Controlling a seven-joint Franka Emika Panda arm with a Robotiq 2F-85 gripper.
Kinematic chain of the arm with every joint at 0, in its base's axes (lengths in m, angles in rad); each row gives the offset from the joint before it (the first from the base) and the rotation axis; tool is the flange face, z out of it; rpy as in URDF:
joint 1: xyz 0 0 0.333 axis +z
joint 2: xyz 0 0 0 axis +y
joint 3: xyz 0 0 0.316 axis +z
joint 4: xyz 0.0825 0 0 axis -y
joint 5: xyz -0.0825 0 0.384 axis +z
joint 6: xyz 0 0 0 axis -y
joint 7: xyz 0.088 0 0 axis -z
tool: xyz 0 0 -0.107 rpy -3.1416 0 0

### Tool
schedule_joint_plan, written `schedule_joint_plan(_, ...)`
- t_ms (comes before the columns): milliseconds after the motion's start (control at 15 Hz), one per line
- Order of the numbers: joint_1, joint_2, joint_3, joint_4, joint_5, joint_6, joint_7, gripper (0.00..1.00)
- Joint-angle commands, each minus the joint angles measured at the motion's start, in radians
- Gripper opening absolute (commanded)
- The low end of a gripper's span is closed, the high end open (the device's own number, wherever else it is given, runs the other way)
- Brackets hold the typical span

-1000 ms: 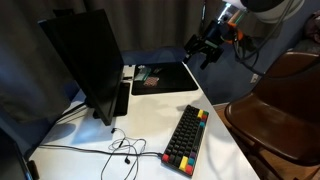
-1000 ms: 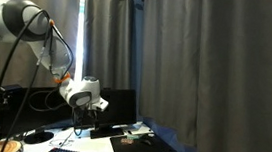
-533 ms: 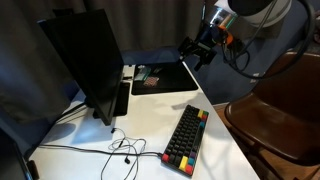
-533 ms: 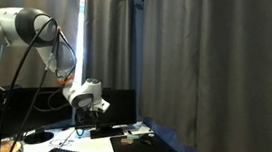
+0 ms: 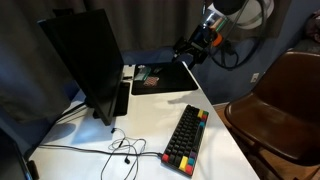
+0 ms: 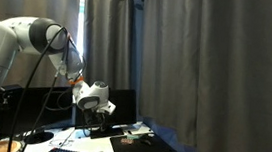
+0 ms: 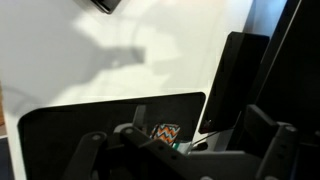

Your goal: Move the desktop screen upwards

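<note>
The desktop screen's far lower corner [image 5: 120, 77] is beside the black desk mat. Next, my gripper goes there and closes.
The desktop screen [image 5: 85, 60] is a large black monitor on a black stand at the left of the white table. It also shows in an exterior view [image 6: 123, 105] behind the gripper and at the right of the wrist view [image 7: 245, 80]. My gripper [image 5: 190, 52] hangs in the air above the far end of the table, over the black desk mat [image 5: 160, 76], well apart from the screen. It also shows in an exterior view [image 6: 98, 108]. In the wrist view its fingers [image 7: 180, 160] stand wide apart with nothing between them.
A black keyboard with colourful keys [image 5: 187, 138] lies at the table's front right. Loose cables [image 5: 120, 150] trail across the front. A small zigzag-patterned item [image 7: 165, 132] lies on the mat. A brown chair [image 5: 280, 100] stands to the right. Dark curtains hang behind.
The arm has swung the gripper a little toward the screen, over the far end of the desk mat. The screen and keyboard have not moved.
</note>
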Motion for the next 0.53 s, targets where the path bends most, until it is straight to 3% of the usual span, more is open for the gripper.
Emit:
schedule_joint_plan(0,-0.066,0.198,0.102,0.218,0.124,-0.059,-0.170,1.00)
schedule_joint_plan(200,-0.092,0.343,0.160,0.360,0.152,-0.091,-0.274,1.00)
schedule_joint_plan(267,-0.098,0.388,0.173,0.405,0.153,-0.092,-0.313,0.80)
schedule_joint_plan(400,-0.113,0.482,0.213,0.503,0.169,-0.086,-0.369,0.68)
schedule_joint_plan(467,-0.146,0.535,0.265,0.555,0.193,-0.093,-0.419,0.59)
